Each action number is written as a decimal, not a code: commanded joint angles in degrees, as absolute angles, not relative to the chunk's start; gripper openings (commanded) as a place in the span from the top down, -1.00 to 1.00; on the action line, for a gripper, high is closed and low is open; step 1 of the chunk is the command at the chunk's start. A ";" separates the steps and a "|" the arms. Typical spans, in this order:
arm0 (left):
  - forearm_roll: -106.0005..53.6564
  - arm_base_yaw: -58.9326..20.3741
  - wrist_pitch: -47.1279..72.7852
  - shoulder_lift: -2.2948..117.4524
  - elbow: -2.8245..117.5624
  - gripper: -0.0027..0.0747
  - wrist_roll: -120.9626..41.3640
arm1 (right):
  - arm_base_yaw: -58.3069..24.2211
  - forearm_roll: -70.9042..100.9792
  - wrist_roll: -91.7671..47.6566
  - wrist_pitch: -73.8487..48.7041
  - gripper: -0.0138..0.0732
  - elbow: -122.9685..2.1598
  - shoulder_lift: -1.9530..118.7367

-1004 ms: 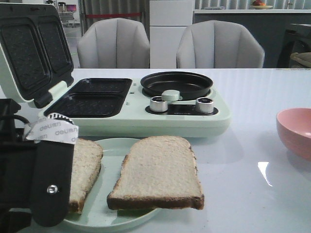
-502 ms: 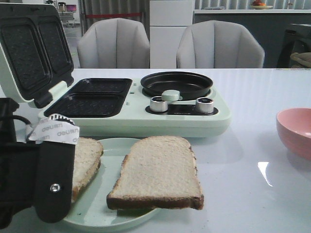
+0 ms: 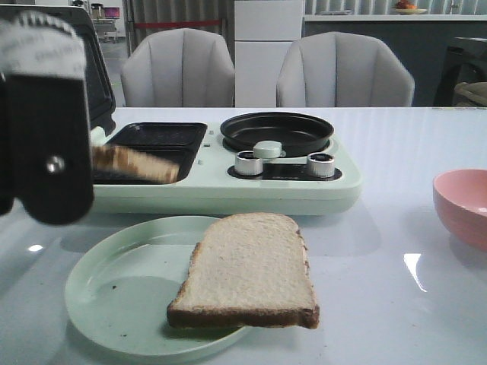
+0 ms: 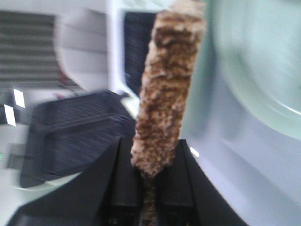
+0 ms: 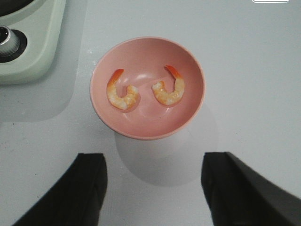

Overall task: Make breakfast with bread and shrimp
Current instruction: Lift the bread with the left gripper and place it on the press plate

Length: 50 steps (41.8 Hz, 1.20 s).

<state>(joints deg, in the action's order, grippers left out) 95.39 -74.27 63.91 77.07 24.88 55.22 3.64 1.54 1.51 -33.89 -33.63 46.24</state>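
Observation:
I should release the bread slice from my left gripper at the far edge of the sandwich maker's dark tray [image 3: 167, 127] [image 4: 132, 47].
My left gripper [image 3: 82, 158] is shut on one bread slice [image 3: 137, 162] and holds it in the air just in front of the sandwich maker [image 3: 228, 190]. In the left wrist view the slice [image 4: 169, 89] stands edge-on between the black fingers [image 4: 126, 181]. The second bread slice [image 3: 247, 270] lies on the pale-green plate [image 3: 114, 289], overhanging its right rim. Two shrimp [image 5: 122, 92] [image 5: 170, 89] lie in the pink bowl [image 5: 141, 126]. My right gripper [image 5: 153, 188] is open and empty above the table, just short of the bowl.
The sandwich maker's lid [image 3: 99, 68] stands open at the left. Its round black pan [image 3: 276, 131], a pale-green knob [image 3: 266, 149] and two silver dials are on its right half. The pink bowl [image 3: 464, 205] sits at the table's right edge. Two grey chairs stand behind.
My left gripper has lifted the left bread slice off the plate and carried it up and towards the sandwich maker. The plate's left half is now bare.

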 commanded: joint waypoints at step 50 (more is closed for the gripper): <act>106.65 -31.94 34.97 103.95 70.95 0.67 46.56 | 3.90 1.81 1.55 -30.07 -0.56 -35.63 46.24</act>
<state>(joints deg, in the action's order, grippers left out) 102.93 -32.82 32.54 104.18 66.85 46.61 3.64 1.54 1.51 -33.89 -33.63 46.24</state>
